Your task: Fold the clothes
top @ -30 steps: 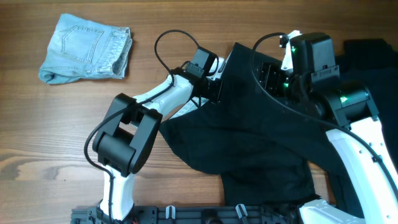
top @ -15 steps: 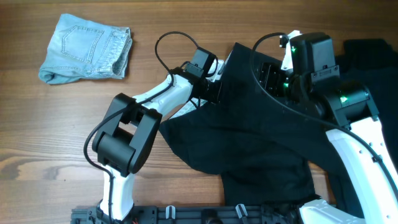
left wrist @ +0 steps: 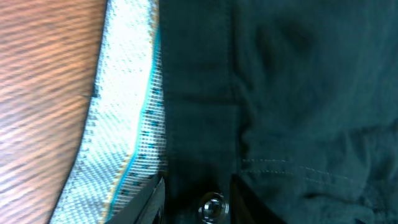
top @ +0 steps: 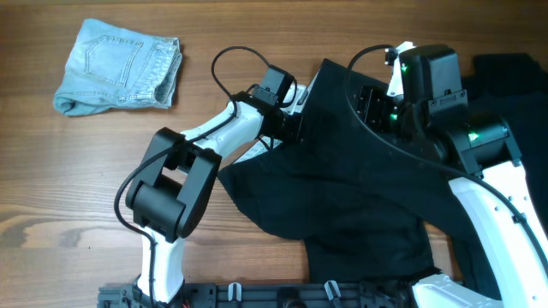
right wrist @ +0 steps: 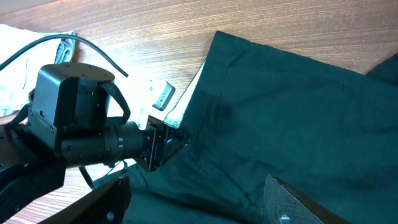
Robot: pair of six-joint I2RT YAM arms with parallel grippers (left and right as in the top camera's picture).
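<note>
The pale lining shows past the front waistband, so next my left gripper opens, grabs the waistband edge (left wrist: 177,186) beside the button and pulls it over the lining.
Dark trousers (top: 360,197) lie spread over the middle and right of the table. My left gripper (top: 291,128) is open at their waistband edge at the upper left. In the left wrist view the dark cloth (left wrist: 298,93), a metal button (left wrist: 212,204) and the pale woven waistband lining (left wrist: 124,124) sit at the jaws (left wrist: 196,199). My right gripper (top: 370,107) hovers open and empty over the trousers (right wrist: 298,112). Its fingers (right wrist: 199,208) are spread wide. The left gripper (right wrist: 165,140) shows ahead of it, on the cloth's edge.
Folded light-blue jeans (top: 120,67) lie at the far left of the wooden table (top: 68,171). Another dark garment (top: 514,73) lies at the far right, behind the right arm. A white part of my left gripper sticks out near the waistband.
My left gripper has shifted slightly back toward its base with its fingers apart. The right arm has not moved.
</note>
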